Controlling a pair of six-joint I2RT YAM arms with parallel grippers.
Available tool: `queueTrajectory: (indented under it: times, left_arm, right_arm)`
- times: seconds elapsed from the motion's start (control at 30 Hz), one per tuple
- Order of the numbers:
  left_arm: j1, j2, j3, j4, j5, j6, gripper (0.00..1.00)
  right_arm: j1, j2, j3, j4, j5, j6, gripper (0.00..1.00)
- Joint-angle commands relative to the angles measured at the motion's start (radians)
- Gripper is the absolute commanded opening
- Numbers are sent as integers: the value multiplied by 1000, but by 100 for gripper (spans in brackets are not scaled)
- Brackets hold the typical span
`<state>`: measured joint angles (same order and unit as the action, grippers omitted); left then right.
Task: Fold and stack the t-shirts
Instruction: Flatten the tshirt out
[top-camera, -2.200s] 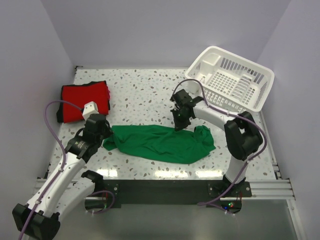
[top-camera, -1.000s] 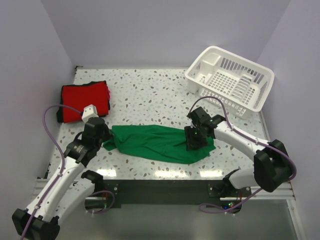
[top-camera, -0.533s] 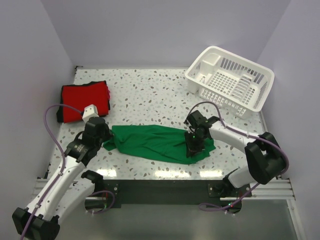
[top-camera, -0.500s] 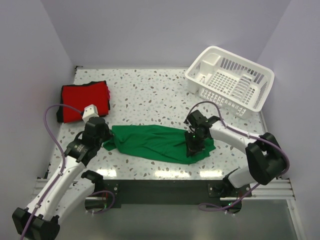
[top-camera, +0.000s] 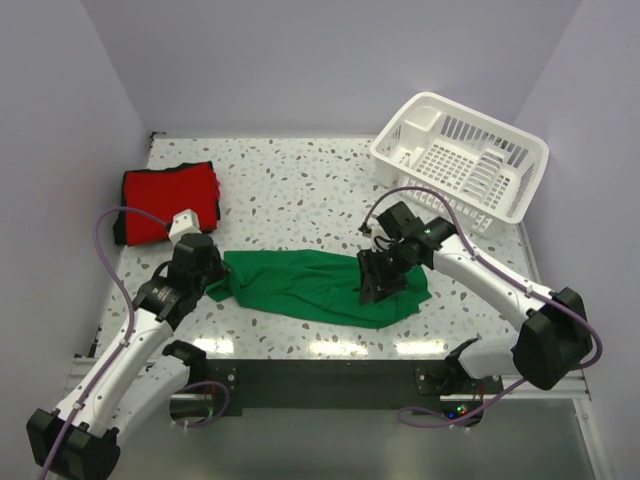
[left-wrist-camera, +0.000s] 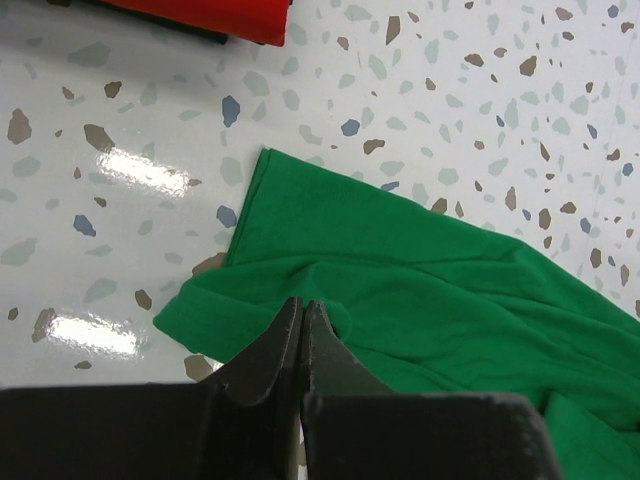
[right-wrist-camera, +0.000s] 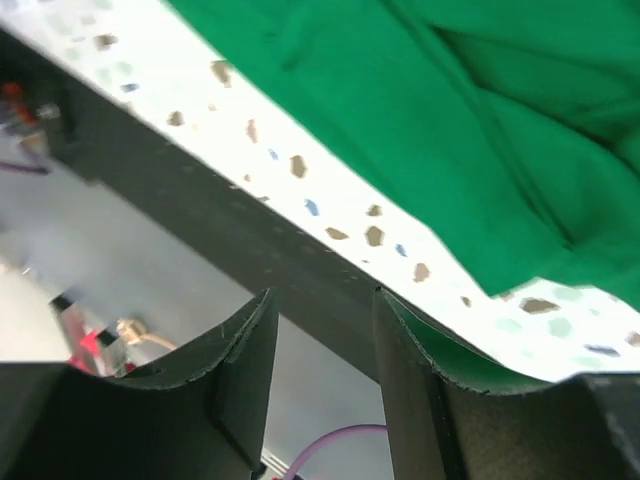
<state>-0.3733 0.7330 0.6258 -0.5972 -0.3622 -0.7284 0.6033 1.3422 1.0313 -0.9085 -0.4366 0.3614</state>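
The robot's left gripper holds just one end of the crumpled green t-shirt, so next the right gripper pinches cloth (top-camera: 404, 302) close to the other end before both grippers lift the shirt.
The green t-shirt (top-camera: 320, 285) lies crumpled in a long strip across the front of the table. The red t-shirt (top-camera: 170, 195) sits folded at the back left; its edge shows in the left wrist view (left-wrist-camera: 215, 12). My left gripper (top-camera: 213, 287) is at the green shirt's left end, jaws shut (left-wrist-camera: 302, 306) with a pucker of green cloth (left-wrist-camera: 430, 290) gathered at the tips. My right gripper (top-camera: 371, 284) hovers over the shirt's right part. It is open (right-wrist-camera: 323, 292), nothing between its fingers, with green cloth (right-wrist-camera: 450, 110) beyond them.
A white slatted basket (top-camera: 462, 160) stands at the back right corner. The table's dark front edge (right-wrist-camera: 210, 235) runs close under the right gripper, with the black base rail (top-camera: 330, 385) below it. Walls close in on three sides.
The right gripper opened on the shirt's right part; it has moved a little to the left and up with its wrist turned. The left arm and both shirts stayed put.
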Motion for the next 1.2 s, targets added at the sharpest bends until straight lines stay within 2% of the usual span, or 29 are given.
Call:
queueTrajectory:
  times: [0.0,0.17,0.27,0.7,0.9,1.17]
  left_arm:
    - [7,3,-9,46,11,14,0]
    - [7,9,-2,45,11,20,0]
    - [7,6,0,42,3,29,0]
    - [5,43,12,66,14,84,0]
    - [5,59,17,79,14,103,0]
    - [7,71,17,88,14,107,0]
  right_arm:
    - [0,-11,-7,-72,155,34,47]
    - [-10,-49,-49,-63,422,221,45]
    - [-26,-72,-100,-47,464,260,45]
    - [-85,41,-171,123,400,237,47]
    - [-86,80,-169,126,365,231,45]
    - [-86,91,-169,92,355,229,28]
